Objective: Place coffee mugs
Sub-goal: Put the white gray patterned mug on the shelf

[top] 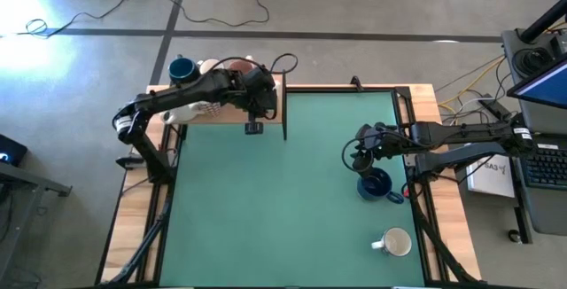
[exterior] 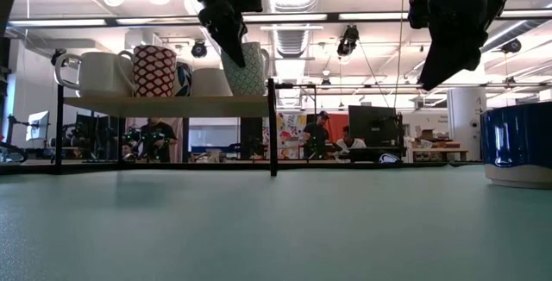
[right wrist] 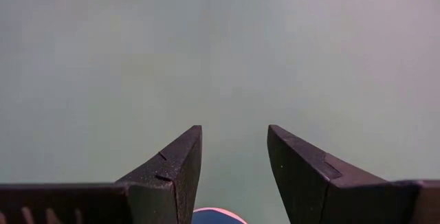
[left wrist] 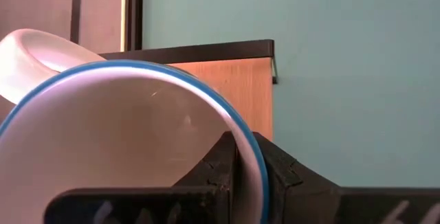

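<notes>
The teal-patterned mug leans over the end of the shelf, so next my left gripper sets it upright, opens, then grabs the mug's rim (exterior: pixel 250 45) again and moves it toward the shelf's far corner.
My left gripper (top: pixel 255 92) is over the right end of a wooden shelf (top: pixel 275 116) at the table's far left, shut on a white mug with a blue rim and teal pattern (exterior: pixel 247 72). Several other mugs stand on the shelf: white (exterior: pixel 93 74), red-patterned (exterior: pixel 155 70), dark blue (top: pixel 182 69). My right gripper (top: pixel 361 152) hangs open above the mat at the right side, just beyond a dark blue mug (top: pixel 376 184) that stands on its base. A cream mug (top: pixel 394 243) stands nearer the near edge. My left gripper pinches the mug's wall at the blue rim (left wrist: pixel 253 157), one finger (left wrist: pixel 216 162) inside the cup and one (left wrist: pixel 289 172) outside. The fingers come from above, slanting down. The mug is slightly tilted, its base (exterior: pixel 246 93) at the shelf board; whether it rests there I cannot tell.
The shelf is a raised board on thin black legs (exterior: pixel 272 134), with open space under it. The green mat (top: pixel 283 200) stretches bare between shelf and right-hand mugs. Cables and equipment lie beyond the table's right edge (top: pixel 496 147). People sit in the room far behind.
</notes>
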You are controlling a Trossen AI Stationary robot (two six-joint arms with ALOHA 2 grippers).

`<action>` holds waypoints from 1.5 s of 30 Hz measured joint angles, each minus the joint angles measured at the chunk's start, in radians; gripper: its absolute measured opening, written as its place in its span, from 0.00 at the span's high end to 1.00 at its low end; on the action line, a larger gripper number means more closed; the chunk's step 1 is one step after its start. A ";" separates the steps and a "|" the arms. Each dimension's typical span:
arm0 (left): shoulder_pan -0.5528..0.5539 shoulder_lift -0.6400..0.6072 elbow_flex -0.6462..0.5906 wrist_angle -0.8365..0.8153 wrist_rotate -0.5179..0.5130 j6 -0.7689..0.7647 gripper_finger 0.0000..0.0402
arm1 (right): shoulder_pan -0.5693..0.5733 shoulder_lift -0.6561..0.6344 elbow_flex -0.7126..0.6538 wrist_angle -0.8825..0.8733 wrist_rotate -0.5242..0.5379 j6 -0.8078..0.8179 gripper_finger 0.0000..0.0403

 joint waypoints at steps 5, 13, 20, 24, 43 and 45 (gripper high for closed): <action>0.004 0.004 0.031 -0.043 0.005 -0.005 0.96 | 0.000 0.000 0.000 0.000 0.000 0.000 0.62; 0.012 0.005 0.062 -0.071 0.038 -0.008 0.92 | 0.000 0.000 0.000 0.000 0.000 0.000 0.62; 0.021 0.021 0.063 -0.065 0.057 -0.007 0.86 | 0.000 0.000 0.000 0.000 0.000 0.000 0.62; 0.026 0.035 0.088 -0.065 0.055 -0.007 0.84 | 0.000 0.000 0.000 0.000 0.000 0.000 0.62; 0.024 0.035 0.247 -0.269 0.056 0.042 0.75 | 0.000 0.000 0.000 0.001 0.000 0.000 0.61; 0.024 0.035 0.251 -0.297 0.056 0.062 0.75 | 0.000 0.000 0.000 0.001 0.000 0.000 0.61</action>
